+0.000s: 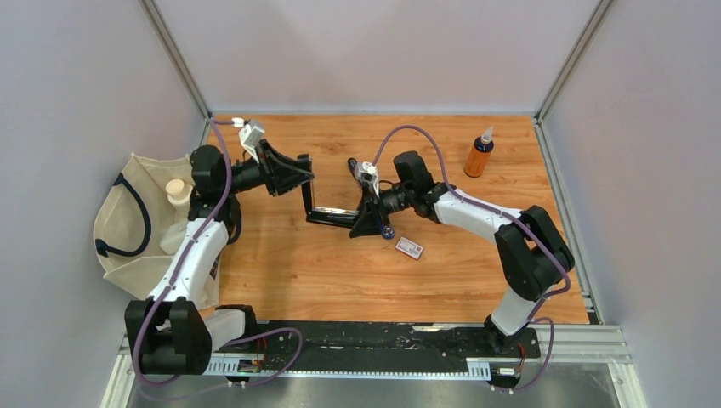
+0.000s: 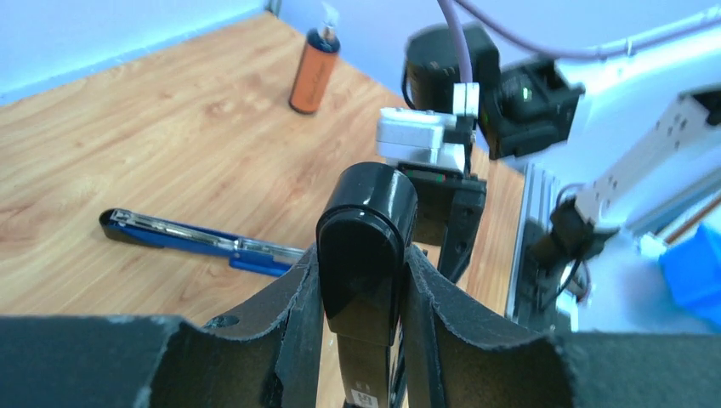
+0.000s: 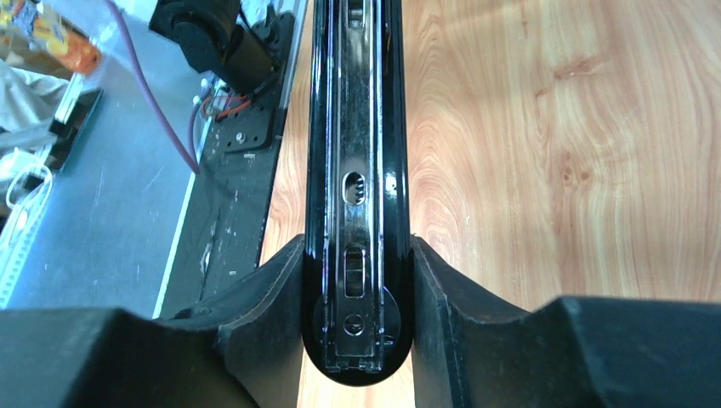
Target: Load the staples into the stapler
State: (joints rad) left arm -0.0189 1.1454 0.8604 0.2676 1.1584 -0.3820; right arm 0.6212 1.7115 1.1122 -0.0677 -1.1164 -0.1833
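The robot's right gripper grips the rounded end of the stapler's metal channel, far from the hinge, so it should open and take the stapler close to its hinge (image 1: 311,216).
A black stapler (image 1: 327,216) is swung open into an L above the middle of the table. My left gripper (image 1: 304,177) is shut on its upright arm, whose rounded black end (image 2: 366,221) sits pinched between the fingers (image 2: 293,314). My right gripper (image 1: 357,221) is shut on the other arm, and the right wrist view shows that arm's metal channel (image 3: 357,127) facing the camera, clamped at its rounded end. The staples, a tiny white box with a red-pink label (image 1: 409,247), lie on the wood just right of the right gripper, touched by neither gripper.
An orange bottle (image 1: 479,155) (image 2: 313,72) stands at the far right. A blue and silver bar (image 2: 195,240) lies flat on the wood beyond the left fingers. A cream bag (image 1: 127,225) sits on the table at its left edge. Grey walls enclose three sides.
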